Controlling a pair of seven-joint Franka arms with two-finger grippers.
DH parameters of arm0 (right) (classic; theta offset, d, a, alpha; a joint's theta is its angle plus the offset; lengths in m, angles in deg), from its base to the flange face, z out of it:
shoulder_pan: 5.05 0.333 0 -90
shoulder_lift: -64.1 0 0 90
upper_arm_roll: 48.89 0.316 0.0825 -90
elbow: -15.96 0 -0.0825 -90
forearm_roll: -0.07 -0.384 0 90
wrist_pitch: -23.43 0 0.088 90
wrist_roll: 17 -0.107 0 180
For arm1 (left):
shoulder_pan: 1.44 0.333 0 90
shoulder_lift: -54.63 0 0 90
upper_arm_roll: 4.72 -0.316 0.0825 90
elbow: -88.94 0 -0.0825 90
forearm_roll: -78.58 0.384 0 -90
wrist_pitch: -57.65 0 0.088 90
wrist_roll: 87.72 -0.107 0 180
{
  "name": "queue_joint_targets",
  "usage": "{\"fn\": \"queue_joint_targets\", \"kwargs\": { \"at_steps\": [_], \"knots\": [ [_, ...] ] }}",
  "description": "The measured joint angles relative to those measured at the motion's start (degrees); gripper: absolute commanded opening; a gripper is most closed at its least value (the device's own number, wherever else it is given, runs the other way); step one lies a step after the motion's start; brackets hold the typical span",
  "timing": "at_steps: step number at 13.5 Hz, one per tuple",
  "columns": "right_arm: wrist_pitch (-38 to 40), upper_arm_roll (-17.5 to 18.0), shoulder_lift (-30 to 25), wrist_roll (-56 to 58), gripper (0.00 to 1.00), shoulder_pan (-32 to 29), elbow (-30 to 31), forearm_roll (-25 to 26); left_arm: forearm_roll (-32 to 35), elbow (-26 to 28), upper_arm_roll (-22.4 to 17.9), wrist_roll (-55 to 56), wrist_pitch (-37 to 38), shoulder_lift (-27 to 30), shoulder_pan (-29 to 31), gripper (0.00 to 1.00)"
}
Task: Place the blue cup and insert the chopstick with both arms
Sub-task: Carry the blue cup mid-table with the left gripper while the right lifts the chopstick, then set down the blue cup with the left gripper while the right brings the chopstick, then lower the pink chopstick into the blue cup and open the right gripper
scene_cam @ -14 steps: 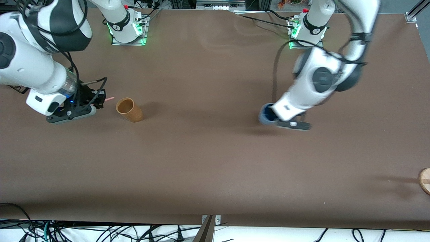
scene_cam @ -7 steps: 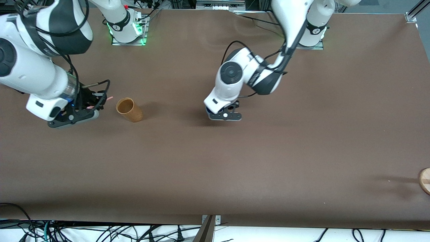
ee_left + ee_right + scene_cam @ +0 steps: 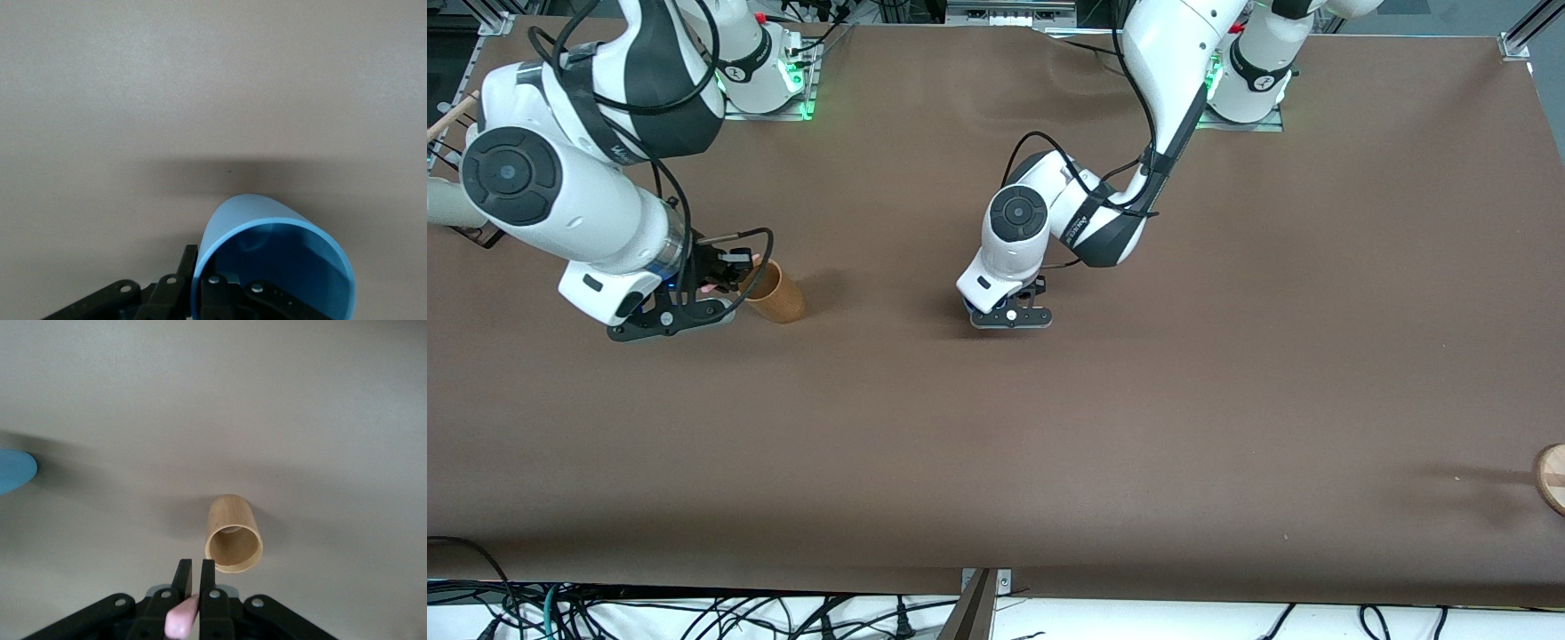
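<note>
My right gripper is going to release the pale pink chopstick inside the blue cup [image 3: 979, 306] [image 3: 13, 471], once my left gripper has moved away from it.
The blue cup [image 3: 273, 267] is pinched by its wall in my left gripper [image 3: 200, 280], one finger inside and one outside. In the front view my left gripper [image 3: 1009, 309] is low over the middle of the table, and only a sliver of the blue cup [image 3: 970, 307] shows under it. My right gripper [image 3: 193, 572] is shut on the pale pink chopstick [image 3: 181, 617]. In the front view my right gripper [image 3: 729, 269] is right beside the rim of the orange-brown cup [image 3: 772, 292], and the chopstick's tip [image 3: 755, 260] pokes out over that rim.
The orange-brown cup [image 3: 232, 543] stands upright on the brown table [image 3: 1227, 400]. A round wooden thing [image 3: 1552, 478] lies at the table's edge at the left arm's end. A light wooden stick [image 3: 449, 116] pokes out at the right arm's end.
My left arm has swung the blue cup from the left arm's side to the table's middle. My right gripper has carried the chopstick up to the orange-brown cup.
</note>
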Motion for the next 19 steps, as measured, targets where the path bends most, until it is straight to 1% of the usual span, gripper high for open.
{"fn": "queue_joint_targets", "kwargs": {
  "at_steps": [4,7,9,12,16,17,19],
  "knots": [
    [-0.08,0.01,0.58,-3.75,0.0,0.94,-0.07,0.0,0.0,-1.8,-0.82,0.0,0.39,0.66,0.53,1.0],
    [-1.89,0.07,1.05,-6.78,0.0,1.88,-0.08,-0.49,0.0,-3.07,-1.26,-2.64,6.91,5.08,3.29,1.0],
    [-5.82,0.25,2.2,-13.73,0.0,4.52,-0.09,-2.86,0.0,-3.51,-1.5,-7.58,13.46,9.88,7.61,1.0],
    [-13.45,0.51,5.65,-25.76,0.0,11.7,-0.1,-3.42,0.02,-3.58,-1.66,-13.03,21.8,17.14,15.54,1.0],
    [-21.16,0.54,9.35,-39.78,0.0,19.78,-0.16,-3.14,0.03,-3.53,-1.94,-14.03,25.09,23.74,26.68,1.0],
    [-22.74,0.53,10.09,-42.38,0.0,21.08,-0.16,-2.63,0.03,-3.54,-1.96,-14.19,25.76,25.34,29.54,1.0],
    [-25.06,0.49,11.28,-45.67,0.0,22.76,-0.18,-1.92,0.03,-3.5,-1.98,-14.5,30.23,28.51,34.48,1.0]
  ]
}}
